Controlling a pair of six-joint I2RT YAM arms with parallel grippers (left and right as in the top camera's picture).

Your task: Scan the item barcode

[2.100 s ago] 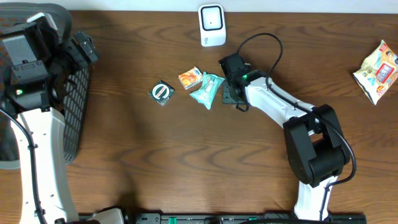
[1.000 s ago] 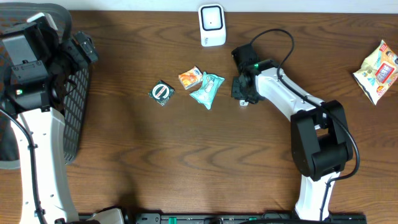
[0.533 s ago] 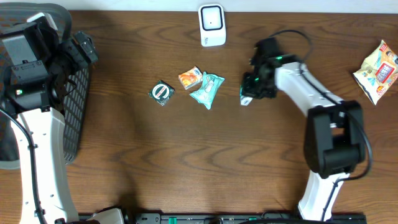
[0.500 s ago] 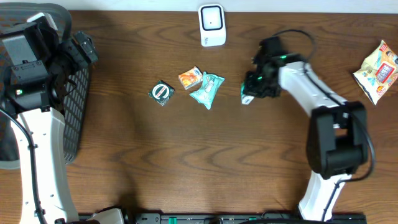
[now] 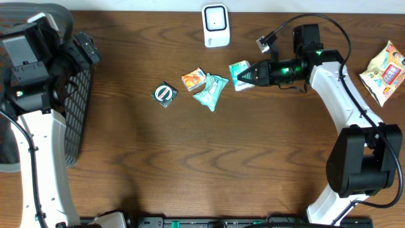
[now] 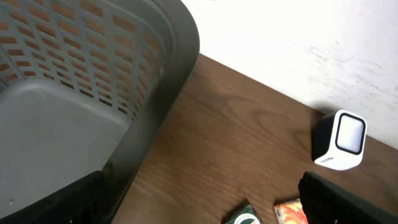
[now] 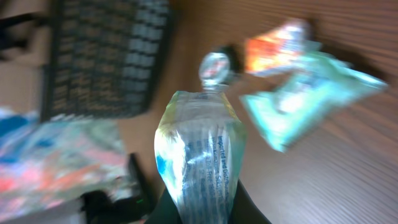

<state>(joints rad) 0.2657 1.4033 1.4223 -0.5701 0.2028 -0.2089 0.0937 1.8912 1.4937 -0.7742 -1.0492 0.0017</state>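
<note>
The green and white packet will go down from my right gripper onto the bare table (image 5: 255,99) beside the teal packet, opposite the orange packet.
My right gripper (image 5: 249,75) points left and is shut on a small pale green and white packet (image 5: 238,67), held off the table to the right of the white scanner (image 5: 215,25). In the right wrist view the packet (image 7: 199,146) sticks up between the dark fingers (image 7: 171,208), its printed side toward the camera; the view is blurred. My left gripper (image 5: 85,50) hangs open by the basket at far left, its fingers (image 6: 53,199) wide apart around nothing. The scanner (image 6: 341,140) also shows there.
A teal packet (image 5: 210,90), an orange packet (image 5: 193,79) and a dark green packet (image 5: 165,94) lie mid-table. A yellow snack bag (image 5: 385,71) lies at the right edge. A grey mesh basket (image 5: 77,114) stands at the left.
The right gripper closed on the small packet, lifted it off the table and swung right and back, turning to point left. The left arm has not moved.
</note>
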